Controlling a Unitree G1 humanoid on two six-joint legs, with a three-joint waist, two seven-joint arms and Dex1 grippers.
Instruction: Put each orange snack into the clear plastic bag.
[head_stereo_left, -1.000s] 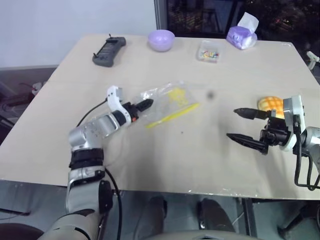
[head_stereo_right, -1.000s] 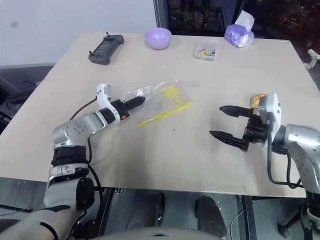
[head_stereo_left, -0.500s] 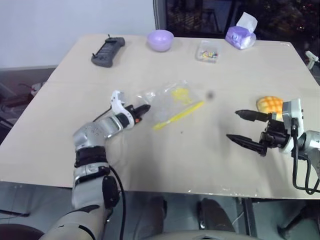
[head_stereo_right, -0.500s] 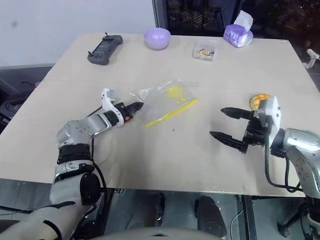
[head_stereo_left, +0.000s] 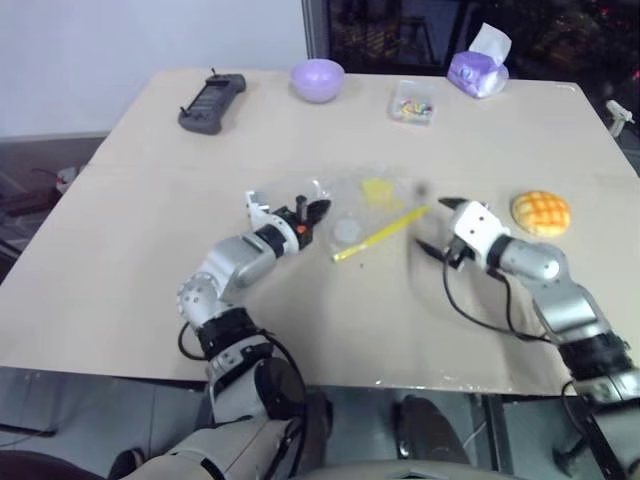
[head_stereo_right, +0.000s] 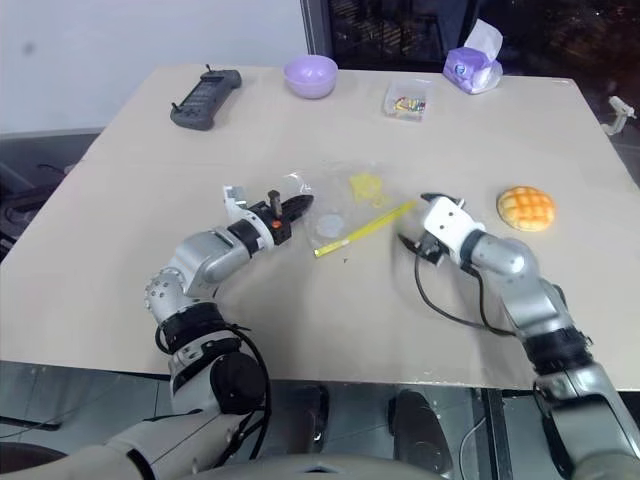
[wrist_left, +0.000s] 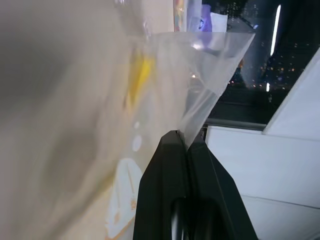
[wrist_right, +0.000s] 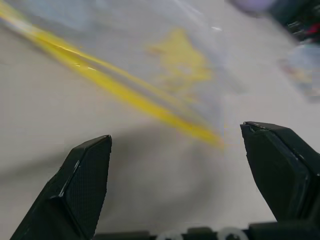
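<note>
The bag's film corner is pinched in my left gripper away from the yellow zip, so that gripper should open and grab the zip's nearer end (head_stereo_left: 338, 257) to spread the bag's opening.
The clear plastic bag (head_stereo_left: 368, 203) lies crinkled at mid-table, its yellow zip strip (head_stereo_left: 382, 231) running diagonally. My left gripper (head_stereo_left: 312, 212) is shut on the bag's left corner, which the left wrist view shows pinched between the black fingertips (wrist_left: 176, 142) with the film (wrist_left: 200, 75) fanning out beyond. My right gripper (head_stereo_left: 432, 225) stands open at the right end of the zip strip (wrist_right: 125, 95), a finger on each side, touching nothing. The orange snack (head_stereo_left: 540, 212), a round crosshatched bun, sits on the table to the right of that gripper, apart from it.
Along the far edge of the table (head_stereo_left: 120, 260) stand a black controller (head_stereo_left: 210, 102), a purple bowl (head_stereo_left: 318, 78), a small clear box of colourful bits (head_stereo_left: 413, 103) and a purple tissue pack (head_stereo_left: 478, 68). A cable loops from my right wrist over the table.
My left gripper closed on the bag's corner, rolled and shifted right, dragging the bag with it. My right gripper swung from beside the bun over to the zip strip's end.
</note>
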